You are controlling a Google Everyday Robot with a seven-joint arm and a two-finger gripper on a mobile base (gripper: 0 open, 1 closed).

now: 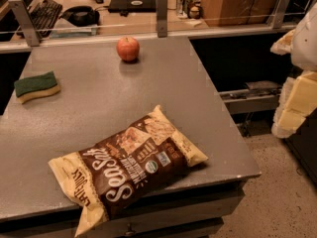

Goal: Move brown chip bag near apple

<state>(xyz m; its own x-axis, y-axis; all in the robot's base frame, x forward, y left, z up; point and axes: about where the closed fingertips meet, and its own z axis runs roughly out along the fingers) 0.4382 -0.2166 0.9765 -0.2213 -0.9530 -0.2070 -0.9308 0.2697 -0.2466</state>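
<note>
Next, I close my gripper on the brown chip bag's nearer pale yellow end (180, 136), opposite the corner hanging over the table's edge.
The brown chip bag (130, 166) lies flat at the table's front edge, dark brown with pale yellow ends and white "Sea Salt" script; its lower left corner hangs over the edge. The apple (128, 49), small and red-orange, stands at the far middle of the table, well apart from the bag. My gripper (293, 103) shows as pale yellow and white parts at the right edge of the view, beyond the table's right side, clear of both objects and holding nothing that I can see.
A green-and-yellow sponge (36, 87) lies at the table's left edge. The grey table (99, 103) ends in a railing with metal posts (161, 14) at the back. A desk with a keyboard (44, 11) lies behind. Floor (277, 192) lies to the right.
</note>
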